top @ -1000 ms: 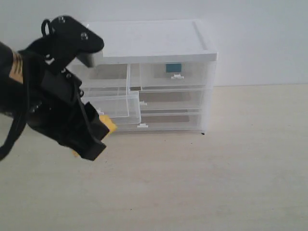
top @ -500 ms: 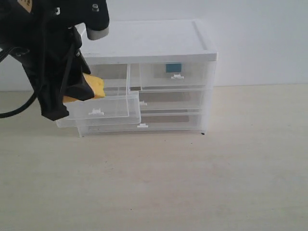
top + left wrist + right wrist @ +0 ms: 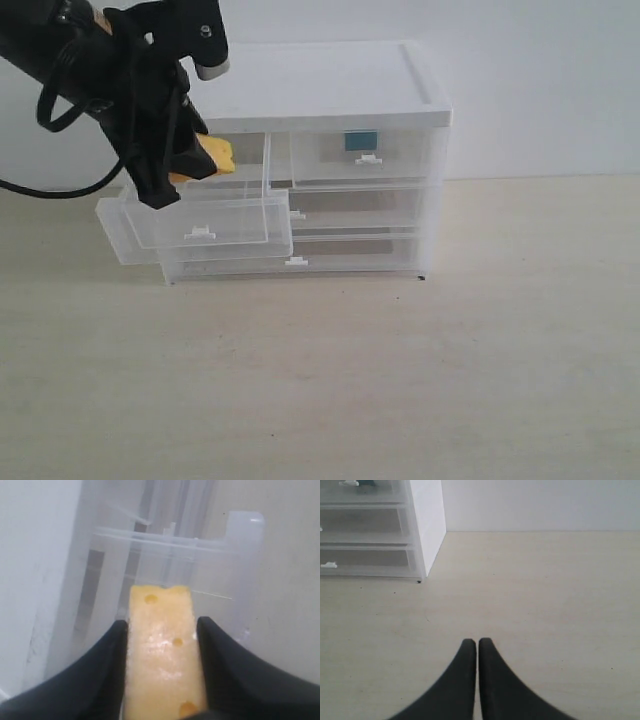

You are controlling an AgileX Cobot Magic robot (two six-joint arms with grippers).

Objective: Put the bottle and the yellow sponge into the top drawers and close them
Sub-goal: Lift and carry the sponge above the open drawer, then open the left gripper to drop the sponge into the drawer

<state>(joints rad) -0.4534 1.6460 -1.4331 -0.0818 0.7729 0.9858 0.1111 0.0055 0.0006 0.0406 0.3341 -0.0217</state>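
Next, my left gripper lets go of the yellow sponge inside the pulled-out drawer [image 3: 230, 210] [image 3: 200, 609], behind the drawer's clear front near the white handle.
My left gripper [image 3: 185, 160] is shut on the yellow sponge [image 3: 214, 156] and holds it just above the pulled-out top left drawer [image 3: 205, 222]. In the left wrist view the yellow sponge [image 3: 162, 645] sits squeezed between both black fingers [image 3: 107, 655], with the open clear drawer [image 3: 210, 580] below it. The top right drawer [image 3: 365, 158] is pushed in; a teal-blue patch [image 3: 360, 141] shows through its front, probably the bottle's label. My right gripper [image 3: 478, 643] is shut and empty, low over the bare table, and does not show in the exterior view.
The white-topped cabinet [image 3: 320, 85] stands at the back of the beige table [image 3: 400, 380], with two full-width drawers [image 3: 350, 208] below the top ones. In the right wrist view the cabinet's side [image 3: 427, 525] lies ahead of the gripper, off to one side.
My left arm rose from low in front of the cabinet, carrying the sponge up and back until it hangs over the open top left drawer. The right gripper's earlier state is not shown.
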